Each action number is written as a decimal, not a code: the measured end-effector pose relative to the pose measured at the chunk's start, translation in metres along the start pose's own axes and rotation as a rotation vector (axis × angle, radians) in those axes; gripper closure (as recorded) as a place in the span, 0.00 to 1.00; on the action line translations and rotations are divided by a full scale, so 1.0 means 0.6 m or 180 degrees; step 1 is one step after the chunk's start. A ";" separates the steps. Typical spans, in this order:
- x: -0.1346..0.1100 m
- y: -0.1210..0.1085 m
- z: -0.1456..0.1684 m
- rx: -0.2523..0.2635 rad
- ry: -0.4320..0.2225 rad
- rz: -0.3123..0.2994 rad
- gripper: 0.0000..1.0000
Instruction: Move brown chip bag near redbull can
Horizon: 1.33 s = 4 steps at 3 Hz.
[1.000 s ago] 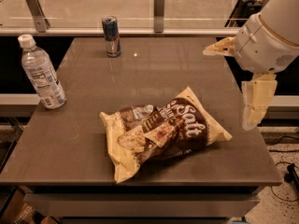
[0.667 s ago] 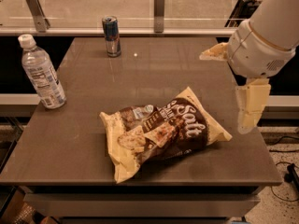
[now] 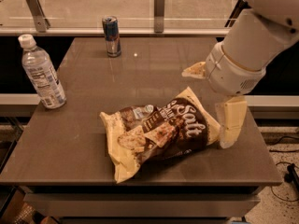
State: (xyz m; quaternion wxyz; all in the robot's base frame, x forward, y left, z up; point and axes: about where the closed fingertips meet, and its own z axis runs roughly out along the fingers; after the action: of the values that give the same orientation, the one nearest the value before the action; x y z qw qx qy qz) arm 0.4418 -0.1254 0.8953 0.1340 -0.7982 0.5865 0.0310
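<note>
My gripper needs to next move in from the edge of the brown chip bag and then close on the bag's middle (image 3: 175, 124), between its cream ends.
The brown chip bag (image 3: 159, 132) lies flat on the front middle of the dark table (image 3: 154, 64), with its cream ends and white "Salt" lettering facing up. The redbull can (image 3: 111, 35) stands upright at the table's far edge, left of centre and well apart from the bag. My gripper (image 3: 205, 109) is open at the bag's right end. One cream finger (image 3: 194, 70) points left above the bag's upper right corner, and the other finger (image 3: 231, 122) hangs down beside the bag's right edge. It holds nothing.
A clear plastic water bottle (image 3: 42, 73) with a white cap stands at the table's left edge. A glass barrier with metal posts (image 3: 160, 3) runs behind the table. The table's right and front edges are close to the bag.
My arm has moved left toward the bag, bringing the open fingers from the table's right edge to the bag's right end. The bag, the can and the bottle have not moved.
</note>
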 end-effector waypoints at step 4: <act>-0.092 -0.003 0.106 -0.0264 0.0175 -0.0289 0.18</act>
State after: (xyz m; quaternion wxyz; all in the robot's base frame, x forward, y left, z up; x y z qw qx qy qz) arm 0.4331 -0.0579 0.8457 0.0858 -0.8293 0.5515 0.0272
